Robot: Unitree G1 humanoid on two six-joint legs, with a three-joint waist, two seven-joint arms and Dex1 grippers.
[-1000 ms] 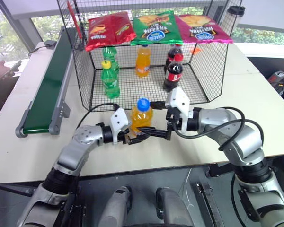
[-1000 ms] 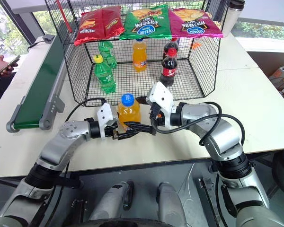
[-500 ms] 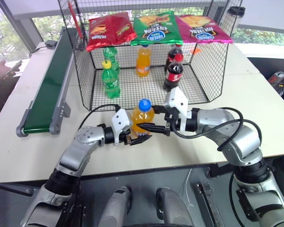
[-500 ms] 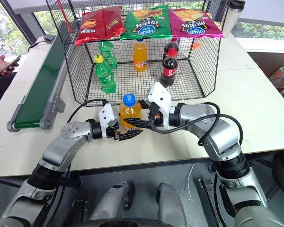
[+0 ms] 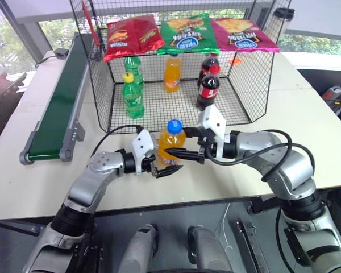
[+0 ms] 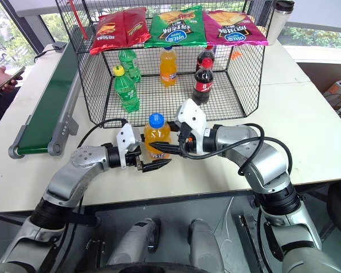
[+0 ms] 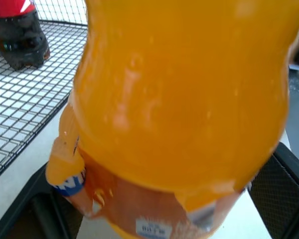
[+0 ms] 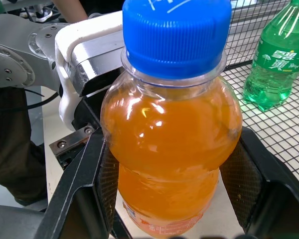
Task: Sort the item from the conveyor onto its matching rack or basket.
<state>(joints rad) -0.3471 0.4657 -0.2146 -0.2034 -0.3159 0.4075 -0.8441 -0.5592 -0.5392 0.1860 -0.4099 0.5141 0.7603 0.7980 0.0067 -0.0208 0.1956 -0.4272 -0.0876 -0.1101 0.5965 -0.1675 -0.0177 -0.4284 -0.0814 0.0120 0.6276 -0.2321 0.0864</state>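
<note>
The robot's right gripper will release the blue-capped bottle on the wire bottom of the rack, in front of the orange soda (image 5: 175, 117) inside.
The item, a small orange soda bottle (image 5: 170, 143) with a blue cap, stands upright just above the table in front of the rack (image 5: 99, 85). My right gripper (image 5: 173, 153) reaches in from the right and is shut on the bottle's body; both pads (image 8: 92, 174) press its sides. My left gripper (image 5: 165, 164) sits at the bottle's lower left, open, with its fingers (image 7: 276, 181) standing off the bottle on either side. The conveyor (image 5: 57, 108) runs along the left with a bare green belt.
Inside the rack stand two green bottles (image 5: 133, 95), a blue-capped orange soda (image 5: 171, 73) and two cola bottles (image 5: 208, 86). Three chip bags (image 5: 184, 31) lie on its top shelf. A person's hand with a phone (image 6: 3, 78) is at the far left.
My right gripper closed on the bottle, then my left gripper let go and opened. The bottle and both hands have stayed in place.
</note>
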